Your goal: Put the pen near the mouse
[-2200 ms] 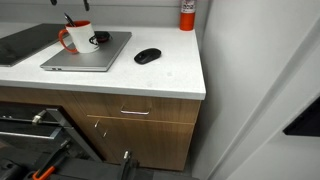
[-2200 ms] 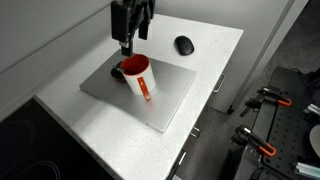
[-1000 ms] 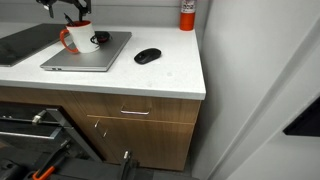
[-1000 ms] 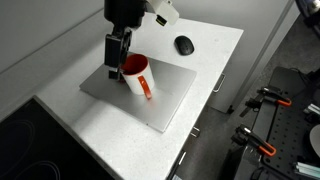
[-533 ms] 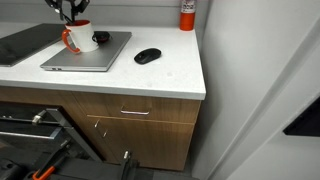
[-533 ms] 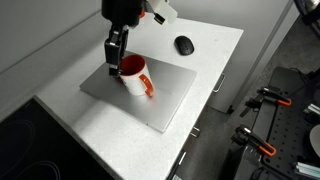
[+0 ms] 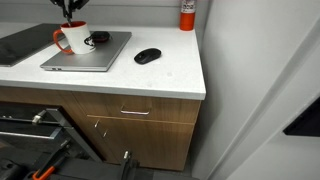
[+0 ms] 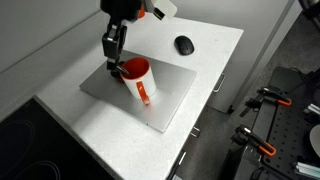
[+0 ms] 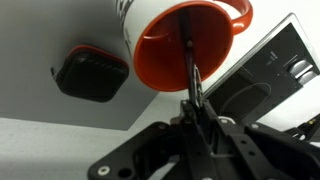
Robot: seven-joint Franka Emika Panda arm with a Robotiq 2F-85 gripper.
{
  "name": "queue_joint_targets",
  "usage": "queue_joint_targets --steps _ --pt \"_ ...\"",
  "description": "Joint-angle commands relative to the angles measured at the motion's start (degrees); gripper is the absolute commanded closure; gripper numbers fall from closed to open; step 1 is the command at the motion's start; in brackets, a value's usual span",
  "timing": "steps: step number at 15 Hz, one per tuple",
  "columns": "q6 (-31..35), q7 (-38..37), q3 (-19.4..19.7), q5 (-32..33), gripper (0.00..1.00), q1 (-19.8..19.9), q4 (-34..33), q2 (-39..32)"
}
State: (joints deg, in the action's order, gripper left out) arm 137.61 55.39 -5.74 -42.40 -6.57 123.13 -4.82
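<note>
Next, I release the pen on the white counter [image 7: 148, 44] just behind the black mouse.
A red and white mug [image 7: 70, 38] [image 8: 137, 75] stands on a closed grey laptop [image 7: 88, 55] [image 8: 150, 105]. In the wrist view the thin dark pen [image 9: 190, 62] rises from the mug's orange inside [image 9: 165, 45] into my gripper [image 9: 198, 108], which is shut on it. In both exterior views my gripper [image 7: 70, 10] [image 8: 113, 45] hangs just above the mug's mouth. The black oval mouse [image 7: 147, 56] [image 8: 184, 45] lies on the white counter, past the laptop's edge and well away from the mug.
A small dark square case [image 7: 98, 38] [image 9: 92, 75] lies on the laptop beside the mug. A red canister [image 7: 187, 14] stands at the counter's back. A black cooktop [image 7: 20, 42] [image 8: 25, 150] lies across a strip of white counter from the laptop. The counter's edge [image 7: 190, 92] is close to the mouse.
The jaws have closed on the pen inside the mug. The mug has shifted slightly on the laptop, and the gripper has come down to it.
</note>
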Motion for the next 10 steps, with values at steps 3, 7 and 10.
queue_joint_targets --steps 3,7,10 --pt "2.1 0.3 -0.5 -3.8 0.97 0.5 2.0 7.0" --pt "4.3 -13.9 -0.3 6.4 0.97 0.2 1.9 11.4" --pt "4.4 -26.8 0.1 18.4 0.97 1.4 0.4 12.0"
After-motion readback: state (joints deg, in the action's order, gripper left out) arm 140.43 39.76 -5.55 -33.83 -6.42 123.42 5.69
